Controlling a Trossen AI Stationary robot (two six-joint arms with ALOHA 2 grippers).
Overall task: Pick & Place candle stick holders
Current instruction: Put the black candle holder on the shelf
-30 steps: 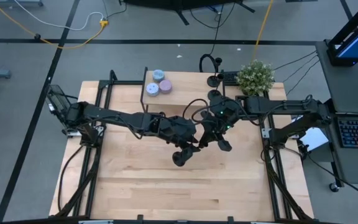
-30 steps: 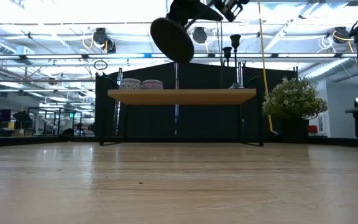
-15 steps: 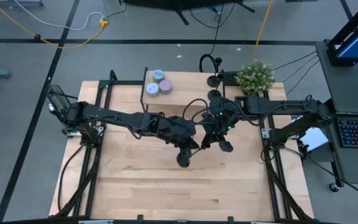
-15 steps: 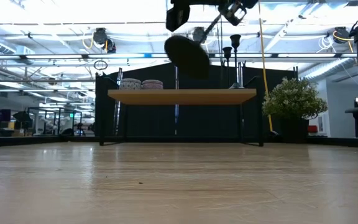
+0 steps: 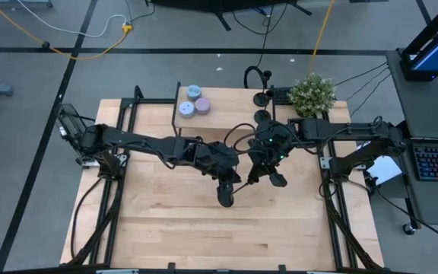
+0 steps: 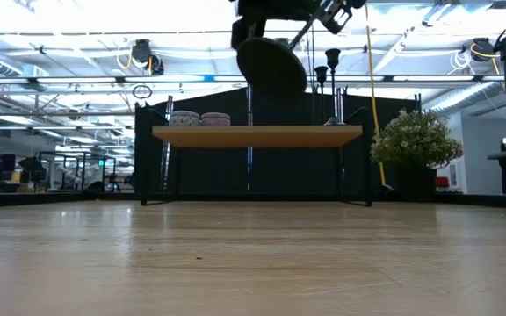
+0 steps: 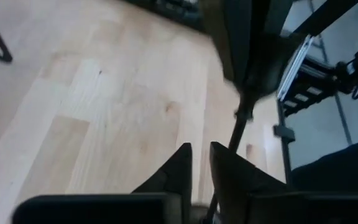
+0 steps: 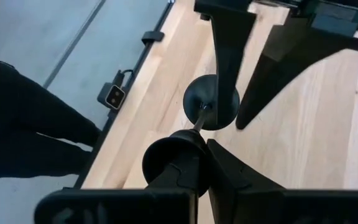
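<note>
The holder's stem lies at a slant across my left gripper's fingers, so I will open them and grab the stem just under its round top (image 7: 246, 107) before my right gripper opens.
One black candle stick holder (image 5: 238, 185) hangs in the air over the table's middle, between my two grippers. Its disc base (image 6: 271, 66) is tilted and its thin stem (image 8: 199, 118) slants up toward my right gripper (image 5: 262, 172). My left gripper (image 5: 226, 192) is at the disc end, nearly shut, but does not hold the holder. My right gripper is shut at the stem's top end. Two more black holders (image 5: 261, 99) (image 5: 263, 116) stand upright by their discs on the far shelf (image 5: 226, 103); they also show in the low view (image 6: 321, 72). My left gripper is at the holder's stem, near the disc base (image 8: 202, 99), but does not hold it. My left gripper's two fingers are slightly apart by the stem, clear of the disc. The fingers slant down from the table's far left. The disc is clear of the table. My right gripper holds the round top end of the stem (image 8: 174, 152) between its two fingers, coming from the table's right. The stem runs on forward from the fingers to the disc. The holder is lifted clear of the table, tilted, with the disc lower than the held end.
On the far shelf stand three small round tins (image 5: 194, 100) at its left end, and a potted plant (image 5: 312, 93) stands on the table by its right end. The plant also shows in the low view (image 6: 415, 140). Bare wooden table (image 5: 204, 236) lies below and in front of both grippers.
The holder's disc end has shifted a little toward the table's right edge, and my left gripper has gone with it. My right gripper has stayed almost where it was, at the stem's top.
</note>
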